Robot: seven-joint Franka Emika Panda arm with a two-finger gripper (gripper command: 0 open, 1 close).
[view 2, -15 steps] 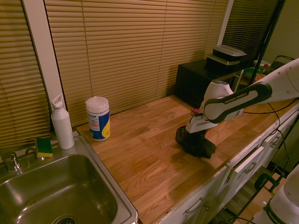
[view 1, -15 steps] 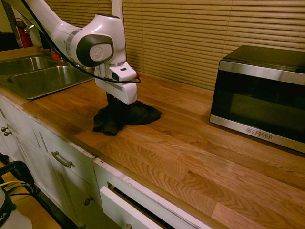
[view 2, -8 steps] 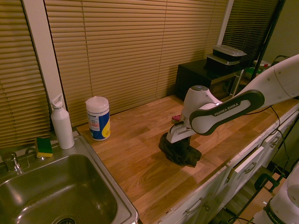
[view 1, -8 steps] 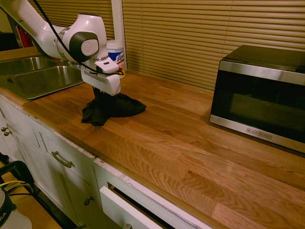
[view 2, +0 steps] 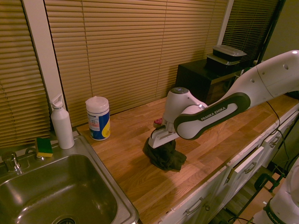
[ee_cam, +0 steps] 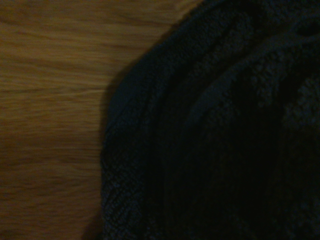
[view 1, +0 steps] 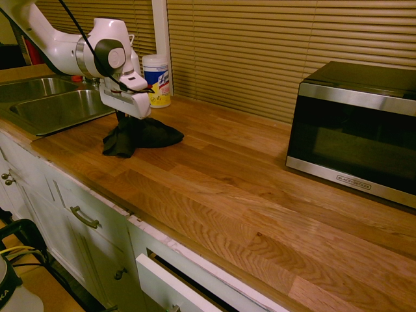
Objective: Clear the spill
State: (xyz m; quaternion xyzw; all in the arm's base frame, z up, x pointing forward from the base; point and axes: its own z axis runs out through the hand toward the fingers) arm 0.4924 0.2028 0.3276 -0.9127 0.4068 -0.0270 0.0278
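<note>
My gripper needs to release the black cloth, now bunched near the sink end, on the wooden counter (view 1: pixel 123 127) a little closer to the steel sink, with a strip of bare wood left between them.
A black cloth (view 1: pixel 140 135) lies bunched on the light brown wooden counter (view 1: pixel 247 195), near the sink end. My gripper (view 1: pixel 128 121) points straight down into the cloth's raised middle and is shut on it; the cloth drapes out from under the hand. From the other side the same black cloth (view 2: pixel 163 156) sits under the gripper (view 2: pixel 161 145). The wrist view is filled mostly by the dark cloth (ee_cam: pixel 225 130) against bare wood. The spill is not visible in any view; it may be hidden under the cloth.
A steel sink (view 1: pixel 55 104) lies just beyond the cloth. A wipes canister (view 1: pixel 156 80) stands behind the gripper by the blinds. A white bottle (view 2: pixel 61 123) and sponge (view 2: pixel 44 146) stand at the sink's back. A microwave (view 1: pixel 354 130) occupies the counter's other end.
My gripper has dragged the black cloth along the counter toward the sink, away from the microwave. The wipes canister, hidden behind the arm before, now shows.
</note>
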